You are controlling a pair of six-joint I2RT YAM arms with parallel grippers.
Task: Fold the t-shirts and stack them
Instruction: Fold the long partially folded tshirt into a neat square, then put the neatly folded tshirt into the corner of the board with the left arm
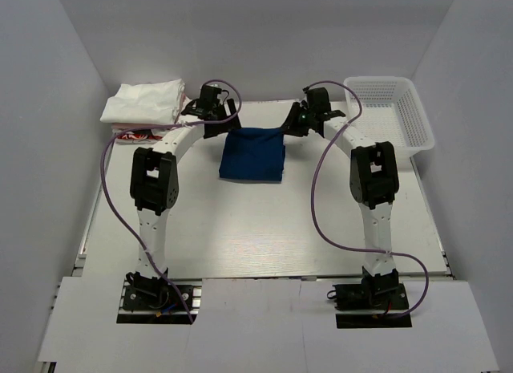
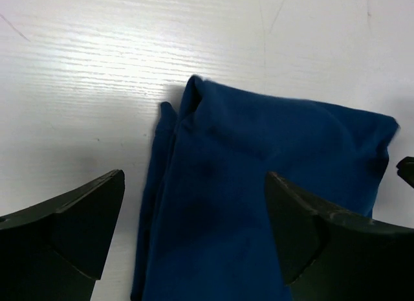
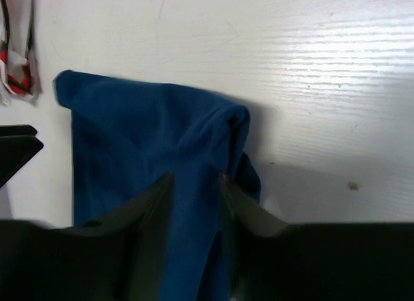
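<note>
I will next use my left gripper to grab the navy blue t-shirt at the middle of its side edge (image 1: 225, 153) (image 2: 158, 200), the one that faces the stacked white t-shirts.
The navy blue t-shirt (image 1: 253, 155) lies folded into a small rectangle at the table's far middle. My left gripper (image 1: 227, 123) is open above its far left corner; in the left wrist view the shirt (image 2: 259, 184) lies between and below the spread fingers (image 2: 77, 217). My right gripper (image 1: 286, 126) is opening at the shirt's far right corner (image 3: 194, 204). Folded white t-shirts (image 1: 146, 102) are stacked at the far left on a red-printed one (image 1: 132, 135), whose edge shows in the right wrist view (image 3: 16, 55).
A white plastic mesh basket (image 1: 390, 108) stands at the far right corner. Grey walls close in the table on three sides. Purple cables loop from both arms.
</note>
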